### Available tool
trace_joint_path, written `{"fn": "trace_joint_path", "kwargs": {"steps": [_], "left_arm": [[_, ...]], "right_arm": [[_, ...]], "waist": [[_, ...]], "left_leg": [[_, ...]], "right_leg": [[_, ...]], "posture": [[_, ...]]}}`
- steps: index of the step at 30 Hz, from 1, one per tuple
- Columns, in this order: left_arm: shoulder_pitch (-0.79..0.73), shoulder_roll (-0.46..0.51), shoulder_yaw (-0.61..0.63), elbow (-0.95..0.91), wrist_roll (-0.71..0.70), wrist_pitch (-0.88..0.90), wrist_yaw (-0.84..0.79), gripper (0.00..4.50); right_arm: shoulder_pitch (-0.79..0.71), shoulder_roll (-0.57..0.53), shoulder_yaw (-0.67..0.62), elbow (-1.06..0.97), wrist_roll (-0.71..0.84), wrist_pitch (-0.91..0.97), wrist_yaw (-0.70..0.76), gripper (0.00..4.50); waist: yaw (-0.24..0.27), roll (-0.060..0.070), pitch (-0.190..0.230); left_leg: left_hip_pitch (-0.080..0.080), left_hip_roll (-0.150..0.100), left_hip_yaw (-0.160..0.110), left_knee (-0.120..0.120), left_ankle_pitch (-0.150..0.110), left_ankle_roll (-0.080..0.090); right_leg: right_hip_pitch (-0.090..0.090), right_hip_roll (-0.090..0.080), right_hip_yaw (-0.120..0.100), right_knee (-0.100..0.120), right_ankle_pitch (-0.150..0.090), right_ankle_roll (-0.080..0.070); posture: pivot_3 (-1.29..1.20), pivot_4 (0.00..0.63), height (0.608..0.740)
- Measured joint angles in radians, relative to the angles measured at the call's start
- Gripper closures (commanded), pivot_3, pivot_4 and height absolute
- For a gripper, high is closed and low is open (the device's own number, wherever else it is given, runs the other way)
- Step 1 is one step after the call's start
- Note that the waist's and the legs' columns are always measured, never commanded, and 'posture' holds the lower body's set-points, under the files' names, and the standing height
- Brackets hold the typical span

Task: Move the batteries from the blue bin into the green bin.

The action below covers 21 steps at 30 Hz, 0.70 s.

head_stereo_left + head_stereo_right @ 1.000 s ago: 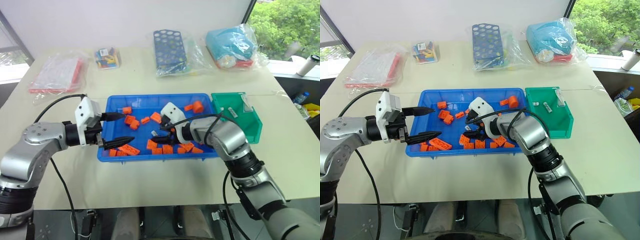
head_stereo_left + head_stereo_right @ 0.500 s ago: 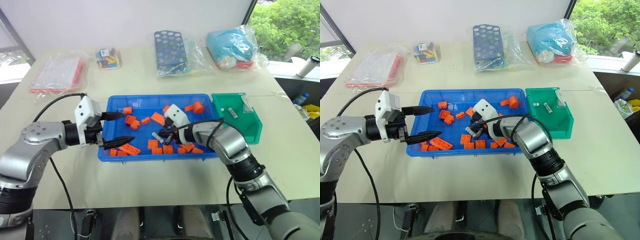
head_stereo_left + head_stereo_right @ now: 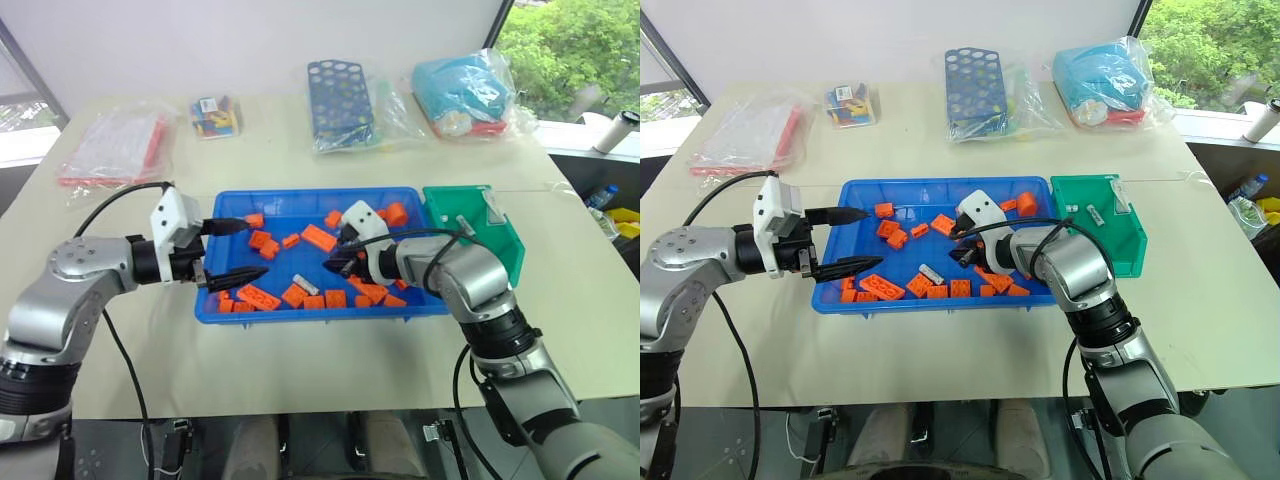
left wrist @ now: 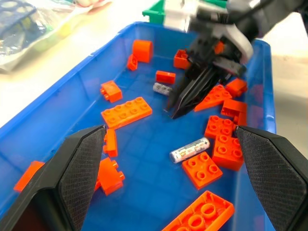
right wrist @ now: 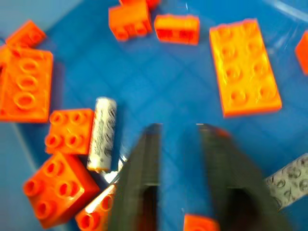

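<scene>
The nearly closed fingers of my right gripper point at an empty spot on the bottom of the blue bin, so I need to open them and take the battery (image 3: 305,284) beside the orange bricks first.
The blue bin (image 3: 300,191) lies in the middle of the table, strewn with orange bricks (image 3: 320,238). One battery (image 3: 306,285) lies loose on its floor among the bricks, also seen as the battery (image 5: 102,133). A second battery (image 4: 162,88) lies further back. My right gripper (image 3: 335,265) hovers just right of the first battery, slightly open with nothing between its fingers (image 5: 144,159). My left gripper (image 3: 250,250) stands wide open over the bin's left end. The green bin (image 3: 505,250) touches the blue bin's right side, with a battery (image 3: 1095,213) lying inside.
Along the far side of the table lie a bagged blue rack with holes (image 3: 340,100), a bagged teal bundle (image 3: 465,90), a small box of coloured pieces (image 3: 215,115) and a bag of red parts (image 3: 115,145). Bare table surrounds both bins.
Half a second ago my right gripper carried a battery at its tips. That battery now lies on the blue bin's floor, and the gripper has drawn off to the right, jaws apart. The left arm kept still.
</scene>
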<state>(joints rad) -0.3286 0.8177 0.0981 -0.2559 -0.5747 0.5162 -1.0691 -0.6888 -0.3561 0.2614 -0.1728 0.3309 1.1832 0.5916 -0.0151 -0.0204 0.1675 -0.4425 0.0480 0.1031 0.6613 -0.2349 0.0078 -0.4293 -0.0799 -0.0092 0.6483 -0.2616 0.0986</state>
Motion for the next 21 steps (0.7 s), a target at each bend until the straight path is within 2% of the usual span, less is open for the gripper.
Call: {"fn": "trace_joint_path", "kwargs": {"steps": [12, 21], "left_arm": [[-0.012, 0.0, -0.006, 0.006, 0.008, -0.002, -0.01, 0.0], [-0.006, 0.007, -0.002, -0.028, -0.002, 0.029, 0.006, 0.0]], "right_arm": [[-0.002, -0.007, 0.12, -0.014, 0.007, -0.037, 0.043, 1.69], [-0.001, -0.011, 0.164, 0.068, -0.032, -0.132, 0.054, 1.69]], "waist": [[0.0, 0.0, 0.0], [0.0, 0.0, 0.0]], "left_leg": [[0.0, 0.0, 0.0, 0.0, 0.0, 0.0], [0.0, 0.0, 0.0, 0.0, 0.0, 0.0]], "right_leg": [[0.0, 0.0, 0.0, 0.0, 0.0, 0.0], [0.0, 0.0, 0.0, 0.0, 0.0, 0.0]], "posture": [[0.0, 0.15, 0.737], [0.0, 0.15, 0.737]]}}
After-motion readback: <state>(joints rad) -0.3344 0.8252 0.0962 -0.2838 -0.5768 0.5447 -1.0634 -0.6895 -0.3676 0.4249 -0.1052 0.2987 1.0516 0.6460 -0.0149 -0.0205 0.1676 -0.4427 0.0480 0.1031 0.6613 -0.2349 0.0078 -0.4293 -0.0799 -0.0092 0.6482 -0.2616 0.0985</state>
